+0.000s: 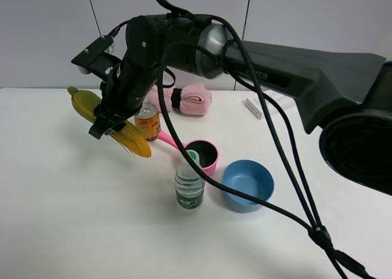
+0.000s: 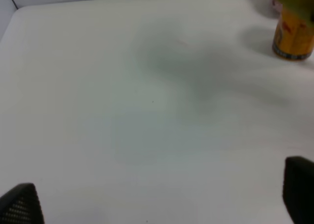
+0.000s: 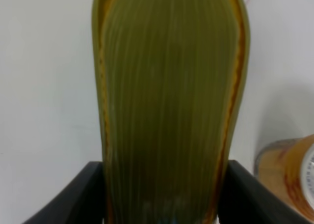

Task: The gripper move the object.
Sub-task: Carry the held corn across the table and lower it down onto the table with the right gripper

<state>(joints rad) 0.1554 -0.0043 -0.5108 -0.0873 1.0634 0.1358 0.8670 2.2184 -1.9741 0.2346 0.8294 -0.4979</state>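
The toy corn cob, now held slanted above the table, will lie on the white table (image 1: 118,171) in front of the yellow can after my right gripper lets it go.
The toy corn cob (image 1: 86,104), yellow with green-yellow husk leaves, is held slanted above the white table, just left of the yellow can (image 1: 147,121). My right gripper (image 1: 108,119) has reached across to the left side and is shut on the cob's middle. In the right wrist view the husk (image 3: 167,111) fills the frame between the two black fingers (image 3: 73,199). My left gripper (image 2: 159,199) is open and empty over bare table. Only its fingertips (image 2: 22,204) show. A blurred end of the cob (image 2: 290,0) shows above the can (image 2: 293,35).
A pink scoop (image 1: 199,153), a clear bottle (image 1: 188,190) and a blue bowl (image 1: 247,184) stand right of the cob. A rolled pink towel (image 1: 193,100) and a small white box (image 1: 263,103) lie at the back. The can also shows in the right wrist view (image 3: 289,180).
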